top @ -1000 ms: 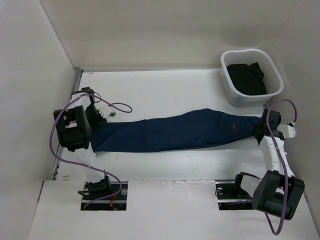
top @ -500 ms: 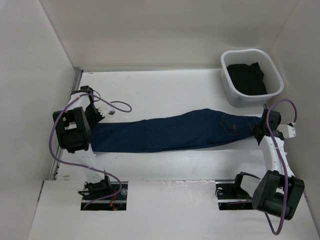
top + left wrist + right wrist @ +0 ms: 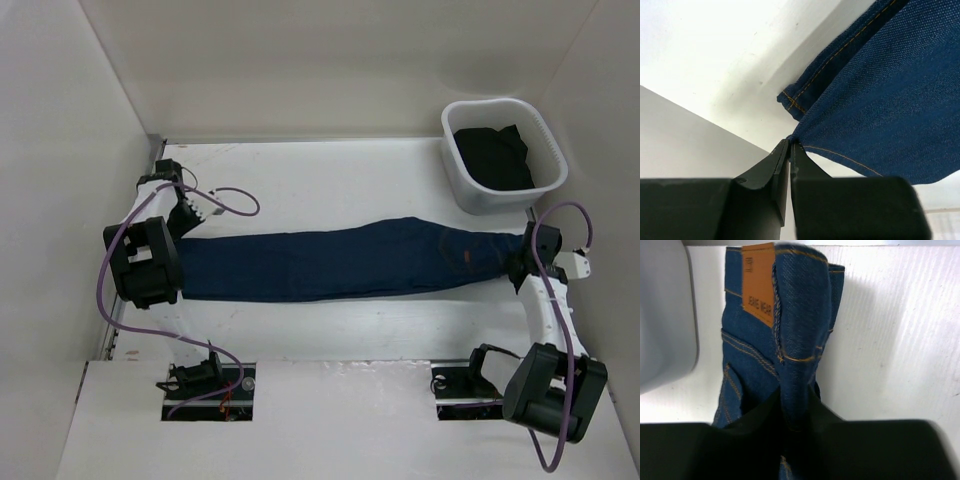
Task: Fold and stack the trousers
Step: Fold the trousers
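Observation:
My right gripper is bunching up the waistband beside the leather label, so next I open it, let the waist lie flat and grab the waist's side edge [image 3: 834, 302] before folding.
The dark navy trousers [image 3: 340, 262] lie stretched out left to right across the white table, legs laid together, waist at the right. My left gripper [image 3: 178, 262] is shut on the leg hem, pinching a corner of the denim [image 3: 875, 95] between its fingertips [image 3: 785, 150]; the hem hangs lifted off the table. My right gripper [image 3: 515, 258] is shut on the waistband end, where a tan leather label [image 3: 758, 282] and orange stitching show on the trousers [image 3: 795, 325].
A white basket [image 3: 505, 185] holding a dark garment [image 3: 495, 155] stands at the back right, just beyond the right gripper. White walls close in the left, back and right. A purple cable [image 3: 225, 197] loops by the left arm.
My left gripper has shifted the leg end toward the back, and the trousers lie about as long as before. The right gripper has barely moved.

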